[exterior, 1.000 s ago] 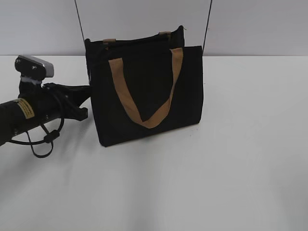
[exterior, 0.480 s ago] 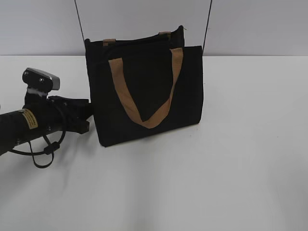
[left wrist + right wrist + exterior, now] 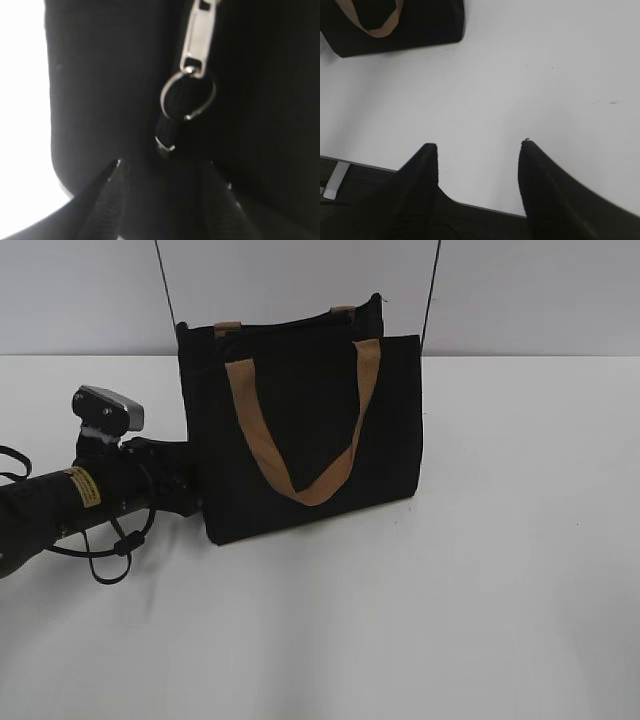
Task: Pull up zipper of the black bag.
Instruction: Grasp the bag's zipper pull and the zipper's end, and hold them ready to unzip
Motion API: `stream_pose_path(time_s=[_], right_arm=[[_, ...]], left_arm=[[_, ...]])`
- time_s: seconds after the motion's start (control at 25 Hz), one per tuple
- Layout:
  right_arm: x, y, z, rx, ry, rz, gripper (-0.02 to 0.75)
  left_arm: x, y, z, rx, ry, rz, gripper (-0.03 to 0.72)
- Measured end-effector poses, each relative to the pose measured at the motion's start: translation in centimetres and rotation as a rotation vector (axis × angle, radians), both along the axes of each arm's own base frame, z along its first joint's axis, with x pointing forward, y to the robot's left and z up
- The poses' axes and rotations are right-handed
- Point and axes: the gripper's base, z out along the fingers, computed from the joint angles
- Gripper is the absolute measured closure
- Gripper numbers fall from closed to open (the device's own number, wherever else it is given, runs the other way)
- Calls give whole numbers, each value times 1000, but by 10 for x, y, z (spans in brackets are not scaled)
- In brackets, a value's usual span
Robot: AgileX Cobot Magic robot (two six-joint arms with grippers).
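The fingers of my left gripper are below the dark tab, so they should move up and pinch just under the metal ring [image 3: 173, 123] before my right gripper takes it.
The black bag [image 3: 300, 430] stands upright at the table's middle, with a tan strap handle [image 3: 262, 445] on its front. My left gripper [image 3: 185, 490] is pressed against the bag's lower left side. In the left wrist view [image 3: 164, 165] its jaws stand apart against the black fabric [image 3: 100, 90]. The zipper's silver metal pull [image 3: 197, 37] hangs just above them, with a metal ring [image 3: 187, 95] and a small dark tab [image 3: 167, 135] reaching down towards the gap. My right gripper [image 3: 477, 145] is open and empty above the table's front edge, out of the exterior view.
The white table [image 3: 480, 570] surrounds the bag. Two thin black shoulder cords [image 3: 165, 285] rise from the bag's top corners. The left arm's cable loop [image 3: 105, 555] hangs near the tabletop. The bag's lower corner shows in the right wrist view [image 3: 430, 20].
My left arm has moved right and a little down, bringing its gripper up against the bag's left side. The bag has stayed in place.
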Motion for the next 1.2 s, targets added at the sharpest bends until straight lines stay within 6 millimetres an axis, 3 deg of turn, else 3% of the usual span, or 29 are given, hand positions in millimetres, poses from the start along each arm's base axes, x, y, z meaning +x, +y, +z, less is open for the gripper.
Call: stream_pose_path(time_s=[0.28, 0.76, 1.2], right_arm=[[1, 0, 1, 1, -12, -4, 342], [1, 0, 1, 2, -17, -6, 342], [1, 0, 1, 2, -18, -6, 342]], left_arm=[[14, -3, 7, -34, -64, 5, 340], [18, -3, 6, -11, -49, 10, 586], [17, -3, 5, -2, -37, 11, 666]])
